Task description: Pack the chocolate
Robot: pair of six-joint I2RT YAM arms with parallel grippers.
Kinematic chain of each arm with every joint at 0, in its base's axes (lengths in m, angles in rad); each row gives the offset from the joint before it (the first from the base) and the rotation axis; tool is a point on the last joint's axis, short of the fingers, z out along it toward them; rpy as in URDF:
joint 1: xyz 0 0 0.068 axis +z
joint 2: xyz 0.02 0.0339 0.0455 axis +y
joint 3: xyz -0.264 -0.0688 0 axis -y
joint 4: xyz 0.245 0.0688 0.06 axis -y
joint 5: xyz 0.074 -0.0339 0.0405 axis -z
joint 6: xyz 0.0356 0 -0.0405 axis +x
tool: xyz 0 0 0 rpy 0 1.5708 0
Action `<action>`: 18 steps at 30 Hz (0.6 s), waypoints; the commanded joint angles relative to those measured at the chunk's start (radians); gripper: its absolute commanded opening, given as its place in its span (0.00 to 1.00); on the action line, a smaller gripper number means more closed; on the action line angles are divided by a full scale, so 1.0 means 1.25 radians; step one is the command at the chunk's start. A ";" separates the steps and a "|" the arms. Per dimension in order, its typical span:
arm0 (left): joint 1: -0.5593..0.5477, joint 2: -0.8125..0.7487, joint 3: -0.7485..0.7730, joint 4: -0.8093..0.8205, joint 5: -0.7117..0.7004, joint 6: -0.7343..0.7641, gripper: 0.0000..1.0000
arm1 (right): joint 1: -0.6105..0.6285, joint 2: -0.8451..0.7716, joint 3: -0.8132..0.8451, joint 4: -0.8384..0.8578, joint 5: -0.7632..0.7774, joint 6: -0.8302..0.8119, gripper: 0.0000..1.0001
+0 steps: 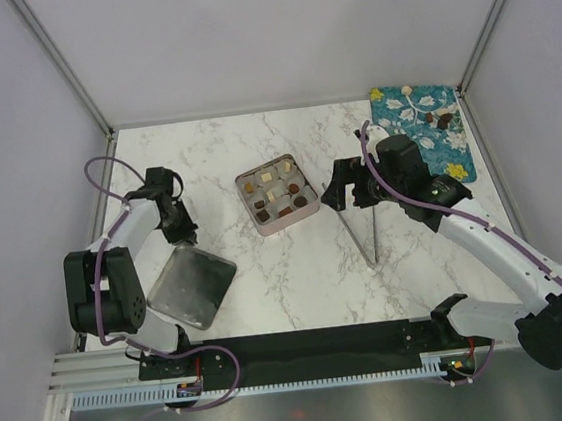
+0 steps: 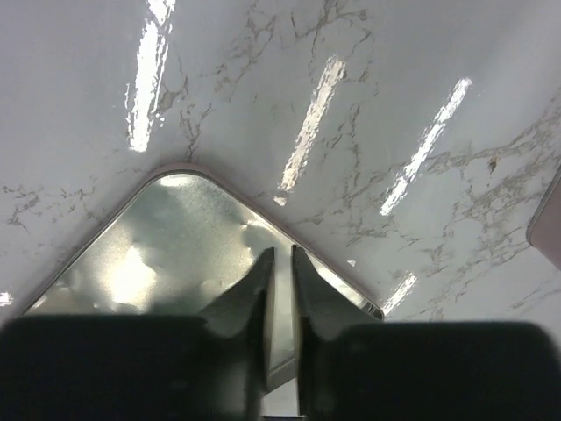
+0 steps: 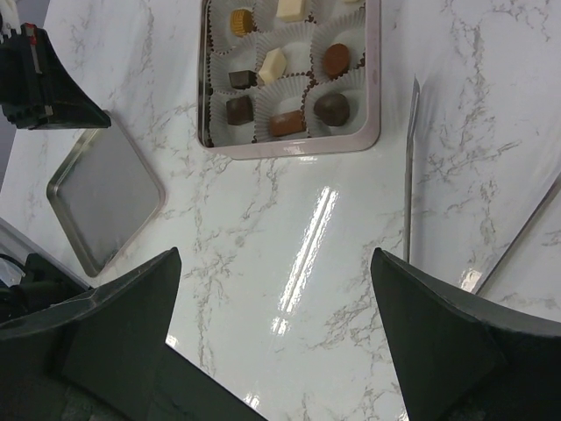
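Note:
The tin lid's rim lies at a slant across the left gripper's fingers, so the robot should open them, turn in line and pinch the lid's rim from both sides point(image 2: 319, 260) before lifting.
Several pieces of chocolate point(image 1: 278, 197) sit in white paper cups inside the open pink tin point(image 1: 259, 217); in the right wrist view the chocolate point(image 3: 272, 66) is dark, light brown and cream. More chocolate point(image 1: 441, 120) lies on a blue flowered cloth point(image 1: 407, 117) at the back right. My left gripper point(image 1: 184, 235) point(image 2: 282, 252) is slightly open above the silver upturned tin lid point(image 1: 190, 285) point(image 2: 166, 254). My right gripper point(image 1: 336, 191) point(image 3: 276, 254) hangs open over bare marble just right of the tin, holding nothing.
Long metal tongs point(image 1: 364, 234) point(image 3: 410, 167) lie on the marble below the right gripper. The tin lid point(image 3: 105, 197) lies near the front left edge. Grey walls close the table on three sides.

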 commanded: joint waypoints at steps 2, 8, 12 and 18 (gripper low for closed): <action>-0.003 -0.084 0.013 -0.041 -0.062 -0.063 0.43 | 0.003 0.021 -0.015 0.036 -0.052 0.006 0.97; -0.003 -0.069 -0.005 -0.022 -0.069 -0.175 0.63 | 0.006 0.022 -0.015 0.036 -0.052 -0.005 0.97; -0.006 -0.044 -0.013 -0.007 -0.068 -0.256 0.61 | 0.006 0.026 -0.010 0.036 -0.049 -0.008 0.96; -0.017 -0.003 -0.054 0.019 -0.084 -0.320 0.52 | 0.006 0.028 -0.022 0.036 -0.046 -0.015 0.96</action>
